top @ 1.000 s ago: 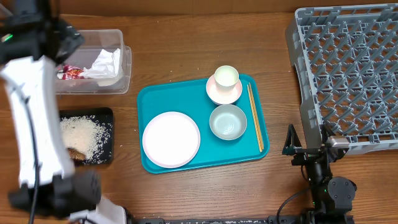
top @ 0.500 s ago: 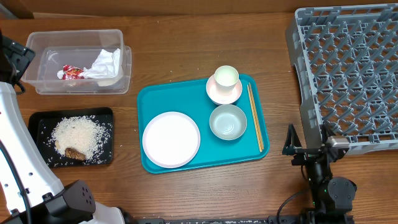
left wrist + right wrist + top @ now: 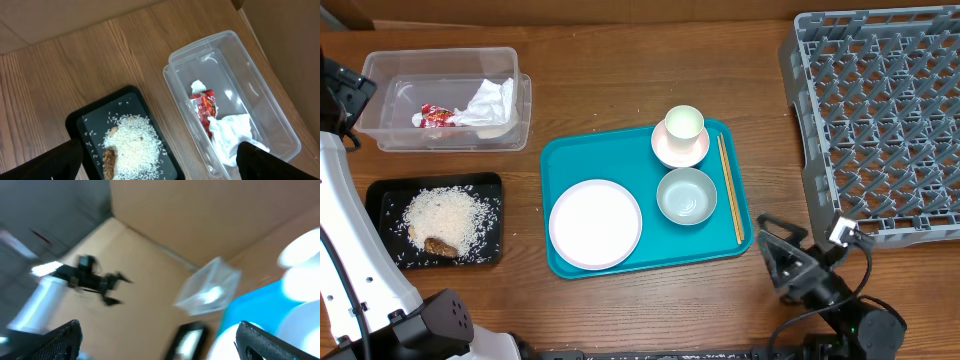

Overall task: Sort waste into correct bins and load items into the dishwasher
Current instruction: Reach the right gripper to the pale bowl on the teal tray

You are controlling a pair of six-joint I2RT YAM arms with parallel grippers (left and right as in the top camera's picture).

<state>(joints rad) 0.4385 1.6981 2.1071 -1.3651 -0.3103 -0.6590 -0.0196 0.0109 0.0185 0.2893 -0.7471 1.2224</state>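
Observation:
Next, my right gripper goes to the bowl on the teal tray and closes on the bowl's rim (image 3: 660,204) (image 3: 280,330) facing the plate.
The clear tub (image 3: 390,95) holds the white napkin (image 3: 492,100) and the red-and-white wrapper (image 3: 435,117). The black tray (image 3: 485,245) holds the rice (image 3: 445,213) and the brown scrap (image 3: 441,245). The plate (image 3: 595,223), the cup (image 3: 684,124) on its saucer (image 3: 678,150), the bowl (image 3: 686,195) and the chopsticks (image 3: 730,190) lie on the teal tray (image 3: 560,160). The grey rack (image 3: 880,110) stands at the right. My left gripper (image 3: 160,170) is open and empty, high above the tub (image 3: 265,115) and black tray (image 3: 85,125). My right gripper (image 3: 778,255) is open and empty beside the teal tray's near right corner.
The left arm (image 3: 350,240) runs along the table's left edge. The right arm base (image 3: 855,320) sits at the front edge below the rack. The right wrist view is blurred and shows the tub (image 3: 207,287) far off.
The left arm pulled back from over the tub and black tray to the left edge. The right gripper swung up and left towards the teal tray's corner.

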